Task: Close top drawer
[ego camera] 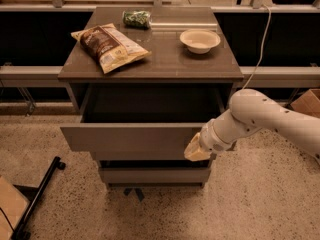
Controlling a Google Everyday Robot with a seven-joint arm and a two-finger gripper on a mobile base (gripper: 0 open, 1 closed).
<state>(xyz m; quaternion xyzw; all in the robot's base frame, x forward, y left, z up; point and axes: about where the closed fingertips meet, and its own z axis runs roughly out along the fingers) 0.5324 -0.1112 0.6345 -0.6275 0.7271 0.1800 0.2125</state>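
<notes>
Next, I release the top drawer shut against the grey cabinet, just below the cabinet top [148,115].
The top drawer [130,138] of the grey cabinet stands pulled out, its plain flat front facing me and its dark inner box open behind it. The front of a lower drawer [152,174] shows below, shut. My gripper [196,150] is at the right end of the top drawer's front, touching it, at the end of the white arm [260,119] that comes in from the right.
On the cabinet top [165,64] lie a chip bag [107,45], a small green packet [136,18] and a white bowl [199,39]. A black stand leg [40,196] lies on the floor at the left. A cardboard box [306,102] sits at the right.
</notes>
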